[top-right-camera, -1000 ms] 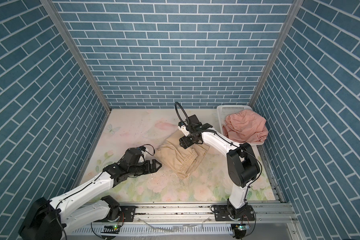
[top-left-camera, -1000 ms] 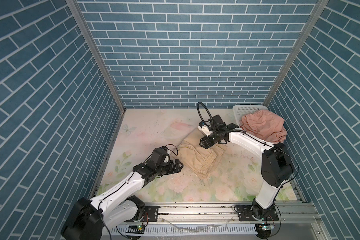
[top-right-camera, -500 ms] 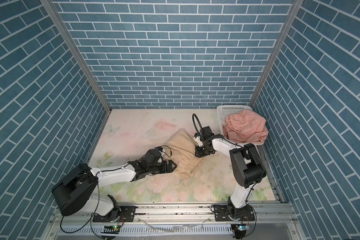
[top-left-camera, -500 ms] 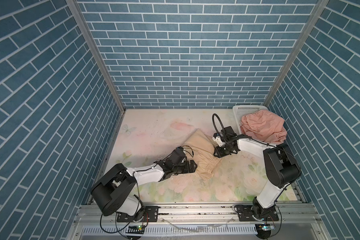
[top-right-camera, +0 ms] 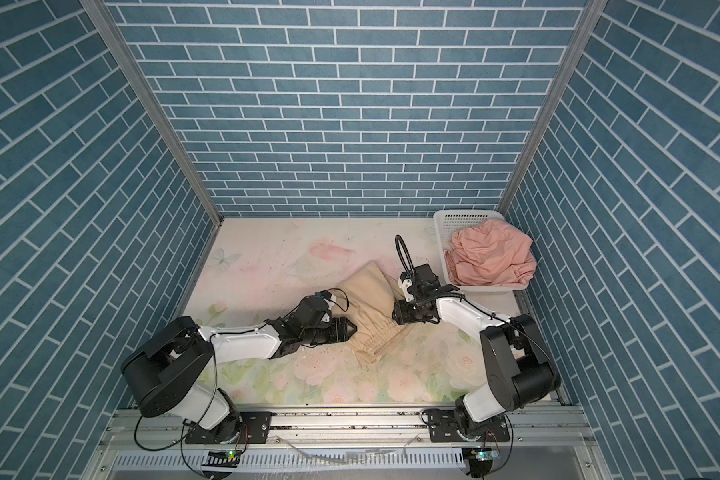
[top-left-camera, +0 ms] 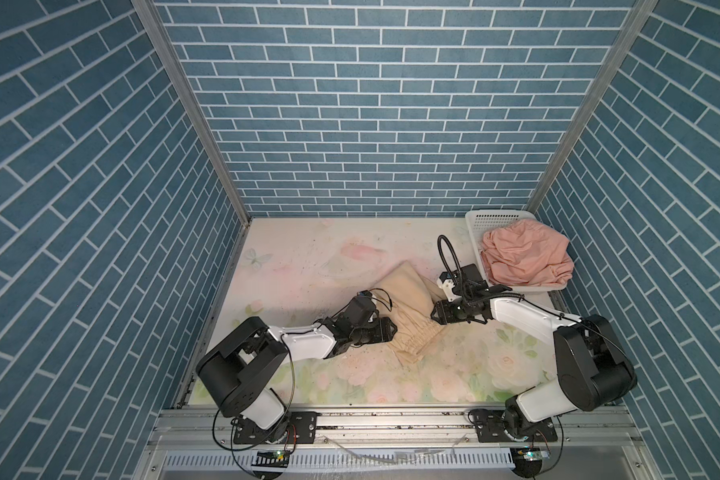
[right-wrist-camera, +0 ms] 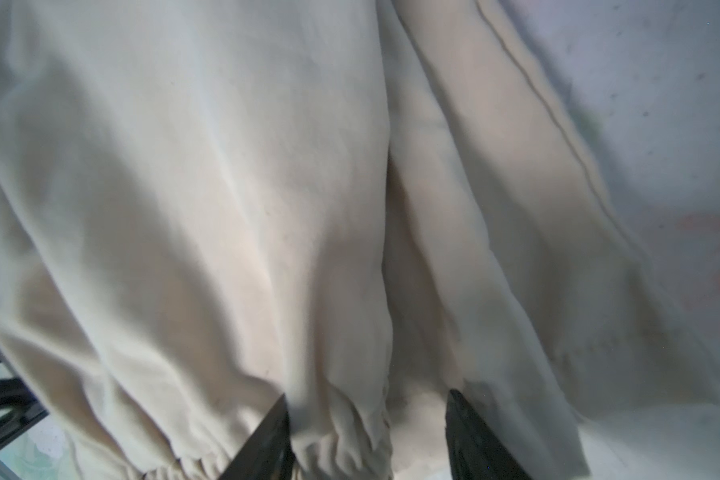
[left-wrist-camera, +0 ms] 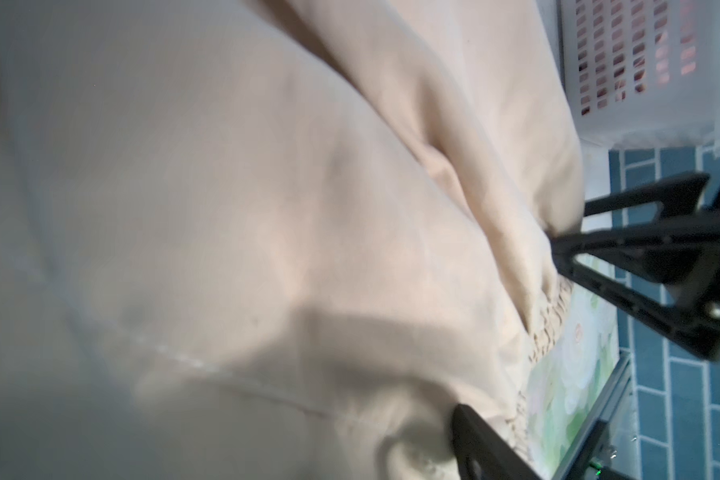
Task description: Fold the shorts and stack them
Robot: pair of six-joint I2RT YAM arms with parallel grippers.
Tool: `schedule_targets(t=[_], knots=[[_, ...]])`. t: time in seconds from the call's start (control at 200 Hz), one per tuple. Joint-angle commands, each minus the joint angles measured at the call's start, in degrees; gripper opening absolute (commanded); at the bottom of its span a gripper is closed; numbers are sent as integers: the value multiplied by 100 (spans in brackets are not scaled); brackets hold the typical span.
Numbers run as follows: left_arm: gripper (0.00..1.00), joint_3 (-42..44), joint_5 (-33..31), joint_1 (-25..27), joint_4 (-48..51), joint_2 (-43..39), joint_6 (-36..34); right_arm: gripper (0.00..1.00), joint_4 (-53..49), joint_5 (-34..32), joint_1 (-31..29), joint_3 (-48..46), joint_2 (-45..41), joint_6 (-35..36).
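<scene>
The beige shorts' waistband slants, so the robot's right gripper will grip the fold (right-wrist-camera: 336,320) just above it and swing the shorts straighter before the left gripper moves them.
The beige shorts (top-left-camera: 408,305) lie folded mid-table in both top views, gathered waist toward the front. My left gripper (top-left-camera: 391,329) is pushed into their left edge by the waist. In the left wrist view only one of its fingers (left-wrist-camera: 474,440) shows, and cloth covers the rest. My right gripper (top-left-camera: 434,318) sits at the waist's right end. Its jaws stand open astride a bunch of waistband (right-wrist-camera: 337,432). The pink shorts (top-left-camera: 524,257) are heaped in the white basket (top-left-camera: 476,232).
The basket stands in the back right corner against the blue brick wall (top-left-camera: 641,249). The flowered table surface (top-left-camera: 308,257) shows bare left of and behind the beige shorts. A metal rail (top-left-camera: 391,415) runs along the front edge.
The left arm has reached right, into the beige shorts' edge. The right gripper has come forward from the shorts' far part to the waistband. The cloth now lies slightly further right at the back.
</scene>
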State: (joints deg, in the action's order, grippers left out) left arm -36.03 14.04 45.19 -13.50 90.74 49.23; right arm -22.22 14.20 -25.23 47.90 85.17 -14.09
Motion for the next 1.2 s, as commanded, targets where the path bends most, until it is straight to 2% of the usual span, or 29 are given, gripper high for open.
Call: schedule_targets(t=[0.0,0.07,0.14,0.215,0.41,0.57,0.725,0.78,0.885,1.065,1.19], knots=[[56,-110,64,0,238,148,-29,59,-420,-400,-43,-30,-193,-270],[48,-156,28,-19,425,150,-59,59,-480,-476,-57,-79,-177,-262],[48,-308,-20,-28,781,150,-208,60,-587,-553,-83,-22,-207,-225],[61,-378,-38,-28,1134,95,-309,62,-777,-733,-110,176,-268,-103],[87,-520,-44,-19,1758,-592,-290,68,-1254,-1199,-192,966,47,559],[98,-474,-471,-27,2775,-1717,-414,72,-1324,-1188,-201,1457,641,1058],[100,-427,-779,-60,3489,-2664,-466,73,-1285,-950,-191,1756,1204,1411],[100,-415,-886,-71,3687,-2936,-469,73,-1259,-657,-192,1800,1342,1467],[100,-413,-1079,-93,4033,-3382,-474,73,-1235,-644,-179,1788,1547,1488],[100,-68,-1298,-155,4343,-3975,-418,72,-1198,-577,-86,1547,1723,1273],[100,34,-1308,-211,4492,-4173,-414,66,-1164,-258,-69,1298,1699,968]])
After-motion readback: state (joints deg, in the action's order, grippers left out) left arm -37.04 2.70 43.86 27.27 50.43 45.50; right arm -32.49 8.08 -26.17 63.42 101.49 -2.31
